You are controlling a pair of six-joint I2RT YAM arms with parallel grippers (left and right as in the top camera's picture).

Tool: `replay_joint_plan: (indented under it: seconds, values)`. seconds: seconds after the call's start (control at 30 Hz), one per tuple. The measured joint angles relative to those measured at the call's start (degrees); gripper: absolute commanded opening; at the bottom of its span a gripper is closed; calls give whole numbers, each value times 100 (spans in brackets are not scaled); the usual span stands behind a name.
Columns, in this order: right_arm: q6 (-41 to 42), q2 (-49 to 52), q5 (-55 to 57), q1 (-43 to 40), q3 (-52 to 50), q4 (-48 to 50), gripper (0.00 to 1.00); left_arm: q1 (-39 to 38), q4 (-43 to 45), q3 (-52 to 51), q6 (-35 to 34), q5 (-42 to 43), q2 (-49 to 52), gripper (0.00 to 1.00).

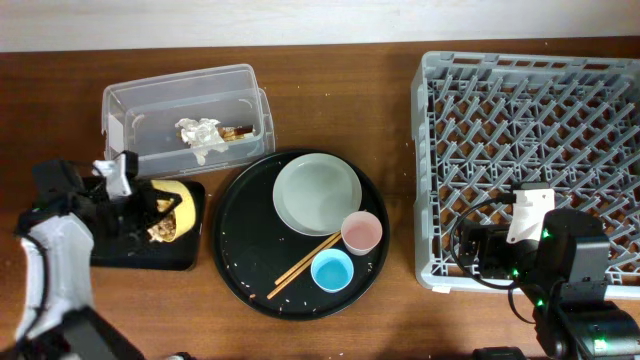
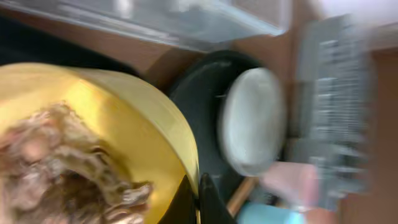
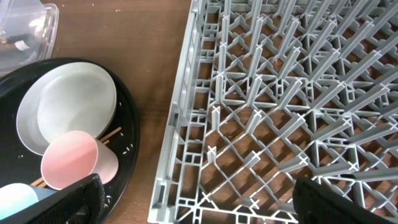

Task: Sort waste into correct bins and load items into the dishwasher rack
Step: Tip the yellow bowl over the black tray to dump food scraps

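I need to use my left gripper to set the yellow bowl down on the round black tray (image 1: 260, 239) (image 2: 202, 149), next to the grey-green plate and chopsticks.
My left gripper (image 1: 143, 207) is shut on the rim of the yellow bowl (image 1: 175, 208), holding it tilted over the shallow black tray (image 1: 160, 257). The left wrist view shows the jaws (image 2: 199, 194) pinching the bowl's rim (image 2: 155, 118), with beige food scraps (image 2: 56, 162) inside. The clear tub (image 1: 130, 110) holds crumpled tissue (image 1: 199, 133) and a brown skewer scrap (image 1: 238, 131). The grey-green plate (image 1: 317, 192), pink cup (image 1: 361, 232), blue cup (image 1: 332, 270) and chopsticks (image 1: 300, 265) lie on the round black tray (image 1: 240, 250). My right gripper (image 3: 199, 208) is open and empty above the front left corner of the rack (image 3: 280, 93).
The grey rack (image 1: 540, 150) fills the right side of the table. Bare brown table (image 1: 395, 150) separates it from the round tray. The right wrist view shows the plate (image 3: 68, 106), pink cup (image 3: 71, 162) and a corner of the tub (image 3: 25, 31).
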Motion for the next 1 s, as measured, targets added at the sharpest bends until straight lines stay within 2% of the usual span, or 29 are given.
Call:
replay_joint_plan:
  seconds: [0.03, 0.1, 0.27, 0.37, 0.63, 1.0]
  values:
    - [-2, 0, 0, 0, 0, -4, 98, 334, 9, 0, 179, 730, 367, 0]
    - [-2, 0, 2, 0, 0, -2, 98, 734, 11, 0, 330, 1556, 837, 0]
    - [-2, 2, 2, 0, 0, -2, 98, 1287, 9, -4, 481, 3167, 1145, 0]
    - [-2, 0, 2, 0, 0, -2, 99, 1502, 7, -4, 498, 3853, 1145, 0]
    - [0, 0, 0, 0, 0, -11, 98, 1993, -35, -4, 498, 4199, 1145, 0]
    - [2, 0, 2, 0, 0, -22, 98, 2004, -15, -4, 498, 4356, 1143, 0]
